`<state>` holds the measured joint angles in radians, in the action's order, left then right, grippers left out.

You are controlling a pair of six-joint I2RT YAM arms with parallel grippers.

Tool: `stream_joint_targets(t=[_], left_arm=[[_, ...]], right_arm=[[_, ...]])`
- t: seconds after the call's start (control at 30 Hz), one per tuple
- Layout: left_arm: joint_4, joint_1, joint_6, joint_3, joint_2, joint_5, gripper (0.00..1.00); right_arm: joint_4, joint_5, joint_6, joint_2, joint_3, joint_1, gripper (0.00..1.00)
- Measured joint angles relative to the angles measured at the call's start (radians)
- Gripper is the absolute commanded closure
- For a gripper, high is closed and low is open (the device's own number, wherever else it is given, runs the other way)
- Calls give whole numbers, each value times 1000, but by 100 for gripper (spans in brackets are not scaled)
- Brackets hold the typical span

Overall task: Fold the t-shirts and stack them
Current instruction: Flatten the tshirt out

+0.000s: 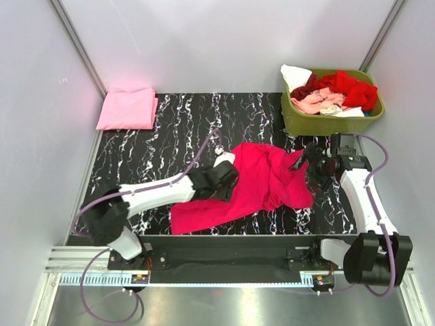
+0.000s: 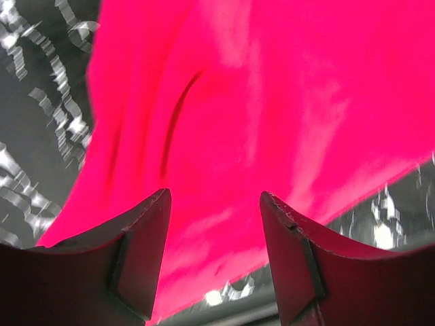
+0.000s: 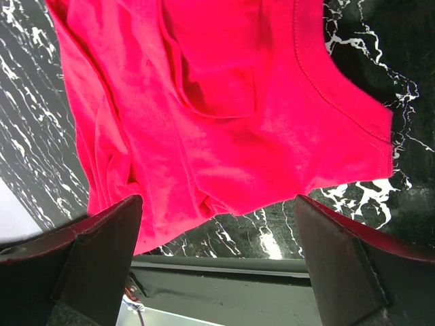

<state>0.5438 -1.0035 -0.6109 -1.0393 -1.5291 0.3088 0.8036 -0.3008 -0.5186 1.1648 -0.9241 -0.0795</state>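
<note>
The magenta t-shirt has its folded far edge [image 1: 279, 155] near the end closest to the olive-green basket. My right gripper should grab it there next.
A bright magenta t-shirt [image 1: 262, 183] lies crumpled and spread on the black marbled table [image 1: 170, 136]. My left gripper [image 1: 230, 171] hovers low over its left side. In the left wrist view the gripper [image 2: 214, 197] has its jaws apart, with magenta cloth [image 2: 272, 102] below them and nothing pinched. My right gripper [image 1: 304, 163] is at the shirt's right edge. In the right wrist view this gripper [image 3: 217, 204] is wide open above the shirt's hem [image 3: 224, 136]. A folded light pink t-shirt [image 1: 127, 109] rests at the back left corner.
An olive-green basket [image 1: 299, 119] stands at the back right, holding red [image 1: 353, 87], salmon [image 1: 312, 102] and white [image 1: 296, 73] shirts. White walls close in the sides and back. A black rail [image 1: 231, 248] runs along the near edge by the arm bases.
</note>
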Motion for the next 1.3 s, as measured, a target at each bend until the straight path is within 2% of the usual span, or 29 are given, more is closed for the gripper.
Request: stream_joint_targets(t=[0.27,0.6,0.67,0.83,0.93,0.97,1.13,1.2,1.3], left_arm=[[-21,-4,10,-135,-222,31,40],[8,-6,10,-224,-329,80,44],[17,-8,8,-224,-339,92,49],[47,-10,7,-228,-372,124,69],[61,-10,7,-236,-383,145,96],[67,-10,5,-237,-383,154,100],[128,-10,8,-259,-353,207,100],[170,-5,11,-264,-294,229,100],[236,21,26,-270,-126,248,100]], right_arm=[[-2,-26,17,-75,24,0,0],[-6,-60,27,-80,29,0,0],[-7,-60,27,-80,31,0,0],[-7,-61,30,-80,33,0,0],[-7,-61,30,-80,33,0,0],[-7,-61,30,-80,33,0,0],[-11,-61,32,-80,34,0,0],[-14,-60,34,-79,34,0,0],[-14,-59,34,-72,34,0,1]])
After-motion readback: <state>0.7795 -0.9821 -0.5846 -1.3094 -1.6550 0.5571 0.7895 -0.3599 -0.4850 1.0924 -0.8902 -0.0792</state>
